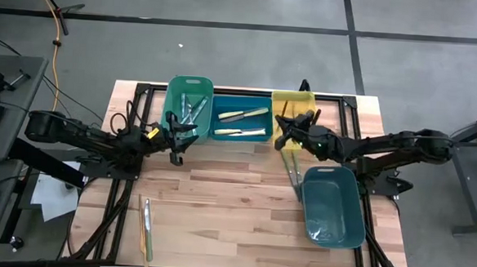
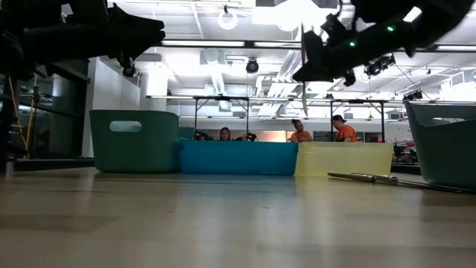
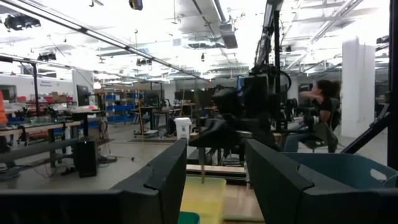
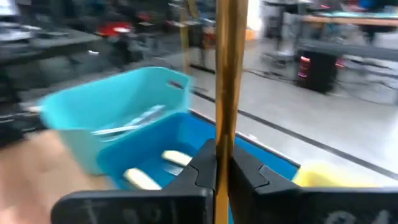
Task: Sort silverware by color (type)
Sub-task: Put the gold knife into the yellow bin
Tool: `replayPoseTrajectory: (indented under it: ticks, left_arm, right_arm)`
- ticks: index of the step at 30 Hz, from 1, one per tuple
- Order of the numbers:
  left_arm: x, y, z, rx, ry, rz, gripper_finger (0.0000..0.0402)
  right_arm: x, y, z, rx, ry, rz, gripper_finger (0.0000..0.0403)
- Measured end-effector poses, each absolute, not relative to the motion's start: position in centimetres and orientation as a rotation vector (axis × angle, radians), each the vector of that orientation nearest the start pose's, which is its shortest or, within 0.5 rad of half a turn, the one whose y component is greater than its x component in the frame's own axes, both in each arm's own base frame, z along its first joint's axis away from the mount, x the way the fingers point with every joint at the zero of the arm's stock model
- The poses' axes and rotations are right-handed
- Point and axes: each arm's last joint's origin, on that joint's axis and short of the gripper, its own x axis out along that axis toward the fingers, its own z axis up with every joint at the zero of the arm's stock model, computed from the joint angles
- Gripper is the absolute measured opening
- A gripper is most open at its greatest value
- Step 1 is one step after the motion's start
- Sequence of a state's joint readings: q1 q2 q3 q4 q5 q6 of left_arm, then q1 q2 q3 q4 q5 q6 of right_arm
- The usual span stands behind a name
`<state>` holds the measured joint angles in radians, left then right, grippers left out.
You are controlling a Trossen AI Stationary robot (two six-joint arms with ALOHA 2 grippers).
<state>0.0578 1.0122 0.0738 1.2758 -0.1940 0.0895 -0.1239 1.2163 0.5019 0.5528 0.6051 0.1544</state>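
My right gripper needs to let go of the brownish utensil inside the yellow bin (image 1: 286, 123), toward the side of that bin that is by the blue bin. The utensil is now at that bin's near edge.
My right gripper (image 1: 282, 129) hovers at the near edge of the yellow bin (image 1: 293, 97), shut on a brownish-handled utensil (image 4: 225, 87). My left gripper (image 1: 178, 138) is open and empty, raised just in front of the green bin (image 1: 190, 90). Clear-handled pieces (image 1: 193, 108) lie in the green bin. Pale yellow ones (image 1: 243, 116) lie in the blue bin (image 1: 240, 135). Loose silverware lies flat on the table: one green-handled and one golden-brown piece (image 1: 146, 227) near the front left and more (image 1: 292, 171) beside the large teal bin (image 1: 333, 208). My right gripper pinches the brownish utensil's handle (image 4: 224, 134) between its two fingers (image 4: 202, 171). The utensil is lifted clear of the table. In the low view it hangs about upright (image 2: 304, 93) below the gripper, above the yellow bin (image 2: 343, 158).
Three bins stand in a row along the far edge: green, blue, yellow. The large teal bin sits at the right near side. Bare wood lies in the middle and near part of the table. People show in the room beyond (image 2: 343, 128).
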Motion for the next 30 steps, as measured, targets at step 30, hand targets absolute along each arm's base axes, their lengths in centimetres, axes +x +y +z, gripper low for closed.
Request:
replayPoseTrajectory:
  ticks: [30]
  left_arm:
    - [16.4, 1.5, 19.4, 0.060, -0.295, 0.262, 0.0158]
  right_arm:
    - [25.5, -18.3, 15.4, 0.659, 1.128, -0.913, 0.0009]
